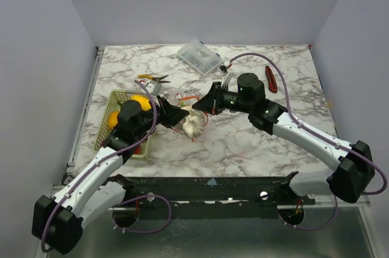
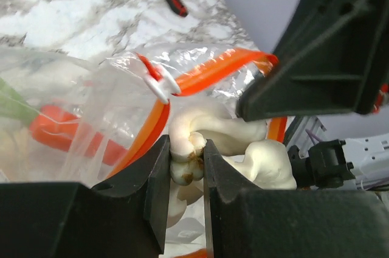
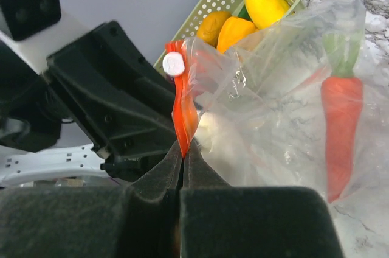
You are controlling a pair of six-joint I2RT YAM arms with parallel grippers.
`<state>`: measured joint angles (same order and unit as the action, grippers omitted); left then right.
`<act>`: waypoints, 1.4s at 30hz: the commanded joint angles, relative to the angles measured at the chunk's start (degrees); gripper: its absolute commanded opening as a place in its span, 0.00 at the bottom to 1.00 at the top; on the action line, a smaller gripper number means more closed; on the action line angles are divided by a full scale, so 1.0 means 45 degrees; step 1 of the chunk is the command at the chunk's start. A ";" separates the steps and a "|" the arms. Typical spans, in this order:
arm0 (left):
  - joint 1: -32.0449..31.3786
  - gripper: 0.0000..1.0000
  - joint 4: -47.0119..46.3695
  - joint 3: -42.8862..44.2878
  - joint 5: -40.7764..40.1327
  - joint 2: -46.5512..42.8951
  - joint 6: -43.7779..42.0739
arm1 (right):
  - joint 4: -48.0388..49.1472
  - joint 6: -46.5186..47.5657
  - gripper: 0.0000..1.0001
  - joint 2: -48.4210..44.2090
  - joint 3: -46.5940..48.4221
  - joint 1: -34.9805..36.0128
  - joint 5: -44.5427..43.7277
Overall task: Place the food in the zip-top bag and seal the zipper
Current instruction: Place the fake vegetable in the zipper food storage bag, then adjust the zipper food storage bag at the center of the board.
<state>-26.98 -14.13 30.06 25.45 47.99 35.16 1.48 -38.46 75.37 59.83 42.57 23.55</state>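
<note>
The garlic sits shallow at the opening of the bag, so my left gripper will let go of the garlic, take the zipper edge (image 2: 141, 142) and lift so that the garlic slides deeper.
The clear zip-top bag (image 1: 189, 107) lies mid-table with its mouth held up. My right gripper (image 3: 184, 146) is shut on the red-orange zipper (image 3: 183, 115) just below the white slider (image 3: 174, 63); from above it (image 1: 205, 104) sits at the bag's right side. My left gripper (image 2: 187, 149) is shut on the stem end of the white garlic (image 2: 243, 142) at the bag's mouth, inside the zipper loop (image 2: 209, 74). The garlic also shows from above (image 1: 193, 126). An orange carrot (image 3: 340, 127) lies inside the bag.
A pale green mesh basket (image 1: 113, 101) at the left holds a yellow lemon (image 1: 141, 101) and an orange (image 1: 113, 118). Yellow-handled pliers (image 1: 153, 78) lie behind it. A rigid clear box (image 1: 199, 57) and a dark-red utility knife (image 1: 271, 79) lie at the back.
</note>
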 commanded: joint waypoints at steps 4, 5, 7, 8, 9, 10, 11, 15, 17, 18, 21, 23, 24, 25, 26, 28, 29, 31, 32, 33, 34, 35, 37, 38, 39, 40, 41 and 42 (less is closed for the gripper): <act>-0.0151 0.00 0.7272 0.4093 -0.3329 0.2200 0.0478 | 0.0569 -0.0019 0.00 0.0425 0.0363 0.0482 0.0378; -0.0282 0.00 0.7662 0.4444 -0.3951 0.2456 0.0605 | 0.0125 -0.0229 0.00 0.0649 0.0645 0.0481 0.0206; -0.0426 0.00 0.8317 0.4944 -0.4886 0.2828 0.0870 | -0.0804 -0.0580 0.00 0.1073 0.1142 0.0465 -0.0021; -0.0496 0.00 0.8443 0.5086 -0.5160 0.2952 0.0920 | -0.0997 -0.0698 0.00 0.1180 0.1292 0.0495 -0.0119; -0.0572 0.00 0.8586 0.5209 -0.5418 0.3014 0.1119 | -0.1053 -0.0828 0.00 0.1179 0.1354 0.0490 -0.0213; -0.0652 0.00 0.8635 0.5268 -0.5551 0.3049 0.1326 | -0.1015 -0.0949 0.00 0.1137 0.1355 0.0501 -0.0350; -0.0681 0.00 0.8519 0.5258 -0.5555 0.3047 0.1500 | -0.1000 -0.1037 0.00 0.1094 0.1355 0.0502 -0.0444; -0.0742 0.03 0.8676 0.5425 -0.6276 0.2897 0.2049 | -0.1396 -0.1106 0.00 0.1051 0.1638 0.0497 -0.0767; -0.0742 0.13 0.8940 0.5506 -0.6760 0.2791 0.2273 | -0.1469 -0.1116 0.00 0.1019 0.1713 0.0501 -0.0826; -0.0742 0.25 0.8922 0.5489 -0.6756 0.2720 0.2340 | -0.1481 -0.1150 0.00 0.1005 0.1738 0.0496 -0.0877; -0.0742 0.55 0.8878 0.5593 -0.5822 0.2542 0.2149 | -0.1690 -0.1190 0.00 0.1069 0.1850 0.0494 -0.1214; -0.0742 0.66 0.8873 0.5690 -0.4920 0.2315 0.1970 | -0.1984 -0.1096 0.00 0.1165 0.1987 0.0473 -0.1622; -0.0732 0.70 0.8943 0.5800 -0.4437 0.2188 0.1781 | -0.2126 -0.1031 0.00 0.1229 0.2076 0.0477 -0.1752; -0.0742 0.75 0.9063 0.5959 -0.4134 0.2034 0.1509 | -0.2229 -0.0971 0.00 0.1277 0.2123 0.0469 -0.1891; -0.0742 0.79 0.9290 0.6160 -0.3860 0.1854 0.1265 | -0.2321 -0.0898 0.00 0.1306 0.2150 0.0482 -0.2031; -0.0742 0.85 0.9688 0.6441 -0.3411 0.1464 0.0717 | -0.2543 -0.0753 0.00 0.1366 0.2192 0.0479 -0.2319; -0.0741 0.86 0.9844 0.6544 -0.3280 0.1250 0.0404 | -0.2625 -0.0709 0.00 0.1357 0.2156 0.0449 -0.2484; -0.0731 0.89 1.0104 0.6600 -0.3356 0.0821 -0.0097 | -0.2759 -0.0624 0.00 0.1272 0.2082 0.0447 -0.2699; -0.0723 0.89 1.0241 0.6583 -0.3490 0.0643 -0.0328 | -0.2804 -0.0627 0.00 0.1232 0.2045 0.0457 -0.2781; -0.0723 0.89 1.0434 0.6537 -0.3845 0.0538 -0.0458 | -0.2861 -0.0580 0.00 0.1156 0.2037 0.0455 -0.2861; -0.0718 0.86 1.0592 0.6424 -0.4318 0.0427 -0.0517 | -0.2923 -0.0581 0.00 0.1091 0.2022 0.0451 -0.2901; -0.0723 0.85 1.0602 0.6190 -0.4553 0.0346 -0.0528 | -0.2944 -0.0563 0.00 0.1005 0.2016 0.0460 -0.2973; -0.0723 0.85 1.0311 0.5535 -0.4588 0.0325 -0.0408 | -0.3000 -0.0518 0.00 0.0846 0.2013 0.0458 -0.2962; -0.0723 0.84 1.0152 0.5243 -0.4590 0.0393 -0.0251 | -0.3033 -0.0516 0.00 0.0754 0.1998 0.0441 -0.2963; -0.0699 0.84 1.0042 0.4966 -0.4648 0.0525 0.0008 | -0.3075 -0.0479 0.00 0.0669 0.1987 0.0442 -0.2956; -0.0703 0.84 0.9853 0.4717 -0.4632 0.0678 0.0140 | -0.3110 -0.0465 0.00 0.0572 0.1960 0.0462 -0.2932; -0.0703 0.84 0.9720 0.4575 -0.4633 0.0895 0.0267 | -0.3120 -0.0446 0.00 0.0457 0.1907 0.0453 -0.2947; -0.0703 0.82 0.9642 0.4447 -0.4760 0.1073 0.0433 | -0.3120 -0.0422 0.00 0.0373 0.1863 0.0454 -0.2953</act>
<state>-30.44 29.63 53.67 6.24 49.54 35.40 -12.12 -41.58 80.29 67.55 44.31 11.73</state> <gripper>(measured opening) 0.848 0.006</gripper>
